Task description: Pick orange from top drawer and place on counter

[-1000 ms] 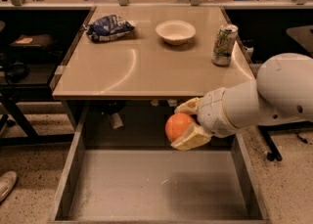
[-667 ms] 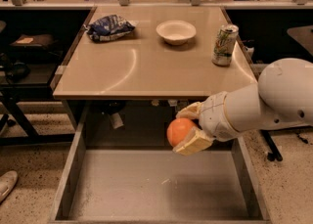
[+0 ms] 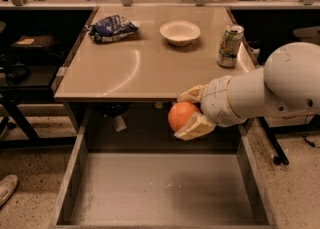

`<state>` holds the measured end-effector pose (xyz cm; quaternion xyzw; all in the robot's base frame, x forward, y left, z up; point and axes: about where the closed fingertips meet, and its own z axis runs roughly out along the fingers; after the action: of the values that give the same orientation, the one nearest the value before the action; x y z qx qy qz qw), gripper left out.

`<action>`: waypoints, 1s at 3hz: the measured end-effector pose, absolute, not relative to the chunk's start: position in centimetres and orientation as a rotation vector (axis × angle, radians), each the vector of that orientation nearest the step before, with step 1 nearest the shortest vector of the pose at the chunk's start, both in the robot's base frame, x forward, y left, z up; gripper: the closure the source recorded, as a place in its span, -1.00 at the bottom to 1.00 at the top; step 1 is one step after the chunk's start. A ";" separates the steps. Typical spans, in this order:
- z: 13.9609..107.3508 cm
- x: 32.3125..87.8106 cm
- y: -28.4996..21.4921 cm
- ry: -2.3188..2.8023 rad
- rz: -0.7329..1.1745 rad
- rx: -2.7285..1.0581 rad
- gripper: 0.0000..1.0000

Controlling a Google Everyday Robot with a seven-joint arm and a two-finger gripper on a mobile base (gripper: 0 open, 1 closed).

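Note:
Next, I let go of the orange with my gripper on the counter (image 3: 158, 53) just in front of the white bowl, toward the chip bag.
The orange (image 3: 181, 115) is held between the two cream fingers of my gripper (image 3: 186, 114), above the back part of the open top drawer (image 3: 165, 188) and just in front of the counter's front edge. The gripper is shut on the orange; one finger (image 3: 192, 94) is over it and one (image 3: 194, 127) under it. My white arm comes in from the right. The drawer is pulled out, with a flat grey bottom and a small dark and white item at its back left. The beige counter (image 3: 125, 68) lies behind and above the drawer.
On the counter stand a white bowl (image 3: 180, 32) at the back middle, a blue chip bag (image 3: 113, 27) at the back left and a soda can (image 3: 229, 46) at the right. Dark desks flank both sides. A shoe (image 3: 7, 188) shows at lower left.
The gripper with the orange has shifted slightly; it stays above the back of the drawer near the counter's edge. Nothing else has moved.

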<state>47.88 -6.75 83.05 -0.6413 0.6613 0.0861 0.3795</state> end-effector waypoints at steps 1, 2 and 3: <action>87.2 53.1 -6.2 1.572 0.134 -1.627 1.00; 90.9 58.5 -5.2 1.464 0.105 -1.593 1.00; 92.9 63.6 -3.3 1.362 0.146 -1.554 1.00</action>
<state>63.59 -3.27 92.89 -0.6454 0.5656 0.0606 0.5097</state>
